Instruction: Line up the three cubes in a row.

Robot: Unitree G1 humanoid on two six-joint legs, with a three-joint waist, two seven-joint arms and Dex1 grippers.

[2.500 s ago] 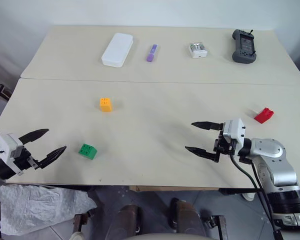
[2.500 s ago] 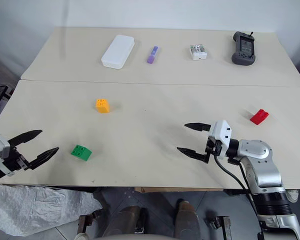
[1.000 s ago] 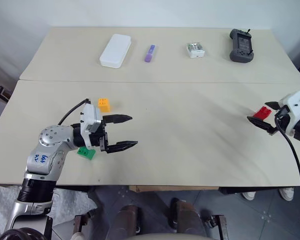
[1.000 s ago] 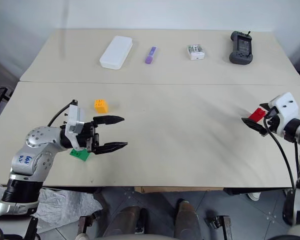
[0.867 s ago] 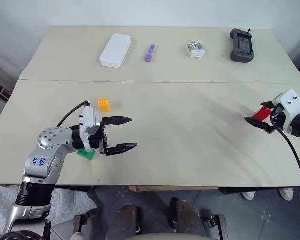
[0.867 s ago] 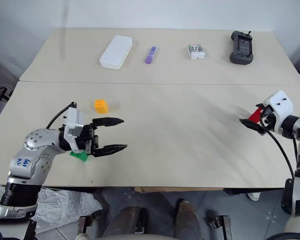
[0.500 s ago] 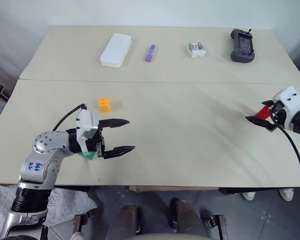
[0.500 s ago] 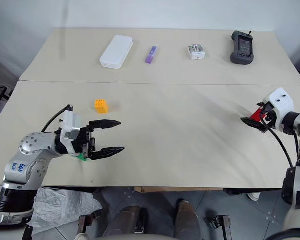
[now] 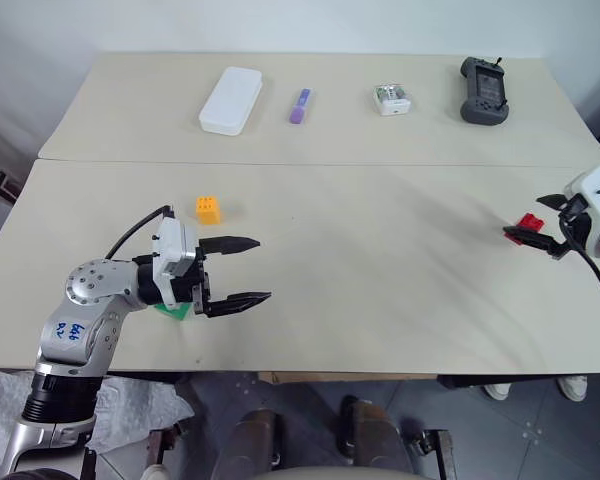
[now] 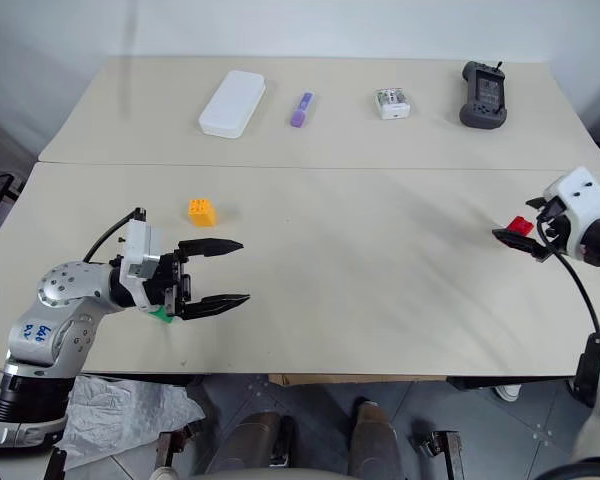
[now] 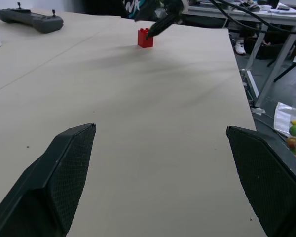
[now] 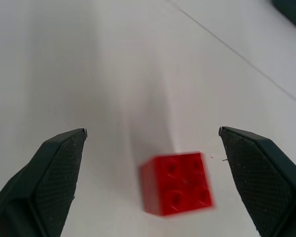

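Note:
The robot's left gripper should close on the opposite sides of the green cube [image 9: 174, 312], which lies mostly hidden under that gripper by the table's near edge.
The red cube [image 9: 529, 221] lies near the table's right edge, between the spread fingers of my right gripper [image 9: 523, 217], which hovers just above it. In the right wrist view the red cube [image 12: 177, 190] lies untouched on the table between the two fingers [image 12: 44, 182]. The yellow-orange cube [image 9: 209, 209] sits left of centre. The green cube [image 9: 173, 311] is mostly hidden under my left gripper [image 9: 260, 269], which is open, level, empty and pointing right. The left wrist view looks across the table to the red cube [image 11: 145, 38].
Along the far side lie a white rectangular box [image 9: 233, 99], a purple marker [image 9: 302, 105], a small white device [image 9: 392, 100] and a black controller [image 9: 483, 91]. A seam [image 9: 380, 165] crosses the table [image 9: 380, 300].
My right gripper has shifted a little to the right and upward over the red cube, still open. The left arm has shifted slightly to the left and toward the near edge, and all three cubes have stayed put.

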